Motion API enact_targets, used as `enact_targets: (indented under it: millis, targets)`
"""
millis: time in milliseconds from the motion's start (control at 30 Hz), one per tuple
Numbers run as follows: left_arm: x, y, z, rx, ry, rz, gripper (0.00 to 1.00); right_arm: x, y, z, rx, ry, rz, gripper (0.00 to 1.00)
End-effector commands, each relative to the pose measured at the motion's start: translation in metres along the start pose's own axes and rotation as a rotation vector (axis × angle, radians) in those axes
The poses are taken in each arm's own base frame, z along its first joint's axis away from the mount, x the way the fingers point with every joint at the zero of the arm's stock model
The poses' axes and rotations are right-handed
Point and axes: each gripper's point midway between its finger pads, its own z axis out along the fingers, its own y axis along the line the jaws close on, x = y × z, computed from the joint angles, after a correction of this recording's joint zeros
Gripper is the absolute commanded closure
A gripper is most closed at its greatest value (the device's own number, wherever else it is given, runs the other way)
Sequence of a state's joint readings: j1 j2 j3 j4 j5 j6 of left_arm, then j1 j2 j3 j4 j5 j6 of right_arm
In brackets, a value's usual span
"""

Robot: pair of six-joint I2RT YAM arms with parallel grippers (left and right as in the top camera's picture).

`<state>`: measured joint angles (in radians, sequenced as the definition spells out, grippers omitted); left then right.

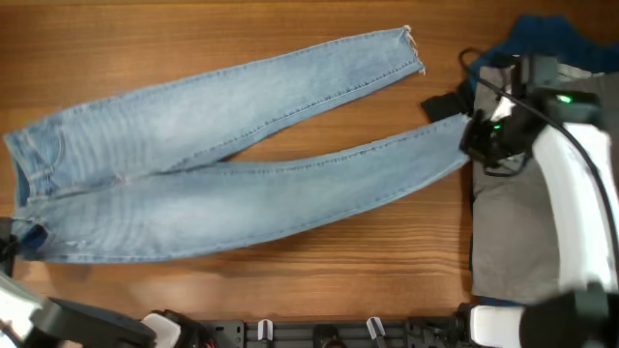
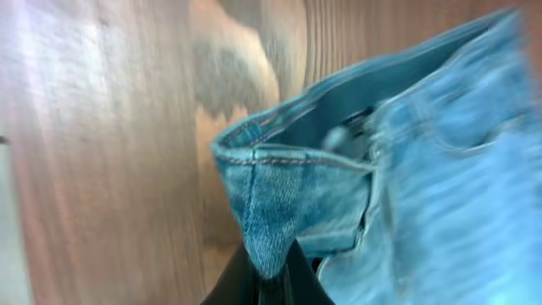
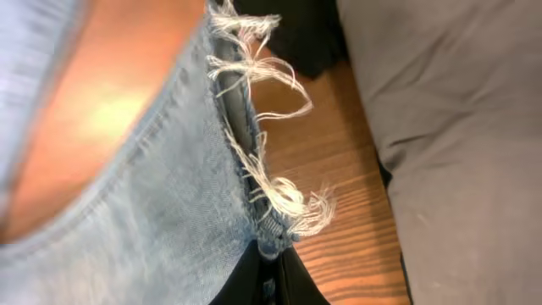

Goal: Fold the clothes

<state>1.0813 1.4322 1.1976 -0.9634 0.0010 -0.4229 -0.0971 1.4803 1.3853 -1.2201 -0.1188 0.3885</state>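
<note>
Next, I release the bunched waistband on the jeans' far half (image 1: 83, 168) with my left gripper, just beside the curved pocket.
The light blue denim jeans (image 1: 222, 164) are partly lifted, the near leg held up off the wooden table, waistband at the left, both legs running right. My left gripper (image 2: 269, 275) is shut on a pinched corner of the waistband (image 2: 271, 203), at the table's left front edge in the overhead view (image 1: 27, 237). My right gripper (image 3: 271, 275) is shut on the frayed hem (image 3: 267, 191) of the near leg; in the overhead view it sits at that leg's right end (image 1: 476, 135). The far leg's hem (image 1: 411, 48) lies free.
A grey garment (image 1: 508, 222) lies at the right of the table under my right arm, also showing in the right wrist view (image 3: 457, 127). A dark blue cloth (image 1: 542, 39) sits at the back right. A rail with fittings (image 1: 319, 331) runs along the front edge.
</note>
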Motion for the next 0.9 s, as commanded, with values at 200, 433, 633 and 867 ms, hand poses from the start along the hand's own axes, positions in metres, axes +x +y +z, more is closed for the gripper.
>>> enact_targets:
  millis: [200, 433, 633, 867]
  targets:
    - [-0.042, -0.001, -0.087, 0.011, -0.242, -0.048, 0.96, -0.046, 0.021, -0.106, -0.142, -0.397, 0.154, 0.96]
    - [-0.037, -0.006, -0.078, -0.081, -0.244, 0.019, 0.96, -0.108, 0.064, -0.039, -0.273, -0.346, 0.125, 0.96]
    - [-0.028, -0.017, -0.076, -0.136, -0.257, 0.098, 0.96, -0.120, 0.088, 0.024, -0.335, -0.241, -0.012, 0.96]
    - [-0.035, -0.016, -0.136, -0.097, -0.343, 0.089, 0.96, -0.118, 0.086, -0.008, -0.348, -0.292, -0.037, 0.96]
